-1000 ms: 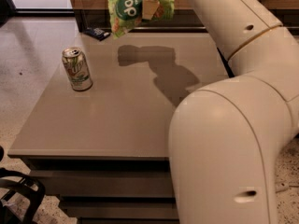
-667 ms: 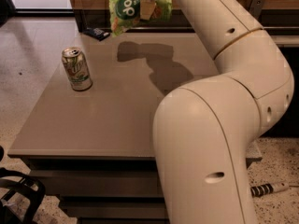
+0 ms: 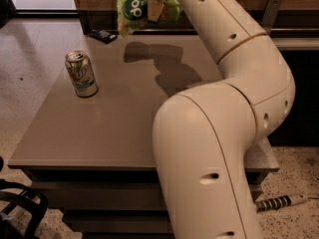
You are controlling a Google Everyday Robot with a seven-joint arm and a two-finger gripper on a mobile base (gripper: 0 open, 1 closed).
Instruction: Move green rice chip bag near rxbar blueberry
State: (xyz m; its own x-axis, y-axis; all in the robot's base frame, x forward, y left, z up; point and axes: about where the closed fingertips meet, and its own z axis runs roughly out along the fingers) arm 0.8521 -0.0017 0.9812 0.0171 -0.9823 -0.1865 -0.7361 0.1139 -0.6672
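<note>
My gripper is to let go of the green rice chip bag, which hangs tilted in the air now, on the table's far edge (image 3: 134, 42), next to the rxbar blueberry.
The light green rice chip bag (image 3: 133, 9) with a dark green circle hangs in the air above the far part of the table, tilted. My gripper (image 3: 155, 8) is shut on the bag's right side and holds it up at the top of the view. The rxbar blueberry (image 3: 102, 35), a small flat dark wrapper, lies on the table's far left corner, down and to the left of the bag. The bag's shadow falls on the table just below it.
A green-and-white soda can (image 3: 81, 73) stands upright on the left side of the grey table (image 3: 114, 128). My large white arm (image 3: 219, 133) covers the right half of the view. A wooden wall with a dark ledge runs behind the table.
My arm's elbow has swung further to the left into the view. The gripper and the held bag stay at about the same place above the far table edge.
</note>
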